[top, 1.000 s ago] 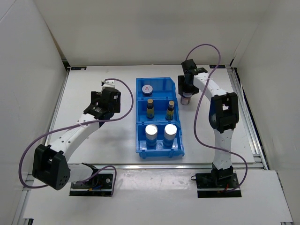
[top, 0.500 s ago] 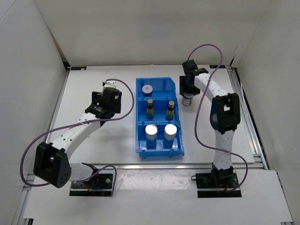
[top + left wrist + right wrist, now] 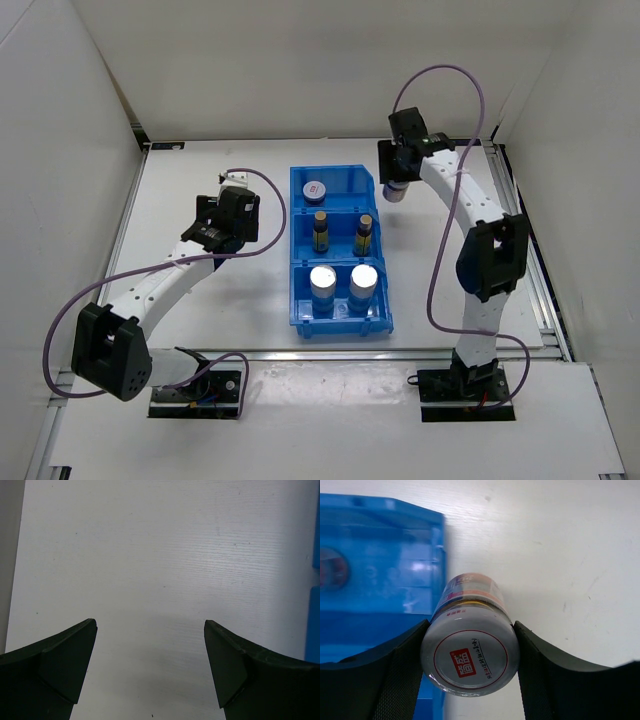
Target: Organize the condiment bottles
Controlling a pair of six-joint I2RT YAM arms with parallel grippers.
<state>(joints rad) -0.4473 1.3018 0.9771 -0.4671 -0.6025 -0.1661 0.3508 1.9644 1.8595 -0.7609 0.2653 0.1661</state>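
Note:
The short jar held by my right gripper will be released in the bin's back compartment (image 3: 354, 199) (image 3: 402, 577), beside the other short jar.
My right gripper (image 3: 394, 185) is shut on a short jar with a pale, red-marked lid (image 3: 470, 650) and holds it off the table just right of the blue bin's (image 3: 340, 185) back corner. The jar (image 3: 394, 190) hangs under the fingers (image 3: 395, 675). In the bin, a second short jar (image 3: 317, 189) sits in the back compartment. Two slim yellow-labelled bottles (image 3: 321, 231) (image 3: 364, 234) stand in the middle row. Two white-blue cylinders (image 3: 323, 287) (image 3: 363, 283) stand in the front row. My left gripper (image 3: 150, 670) is open and empty over bare table, left of the bin.
White enclosure walls close in on the left, back and right. The blue bin's edge (image 3: 315, 630) shows at the right of the left wrist view. Purple cables loop from both arms.
My right gripper has lifted the short jar off the table and carried it up and slightly back toward the bin's corner. The left arm has barely moved.

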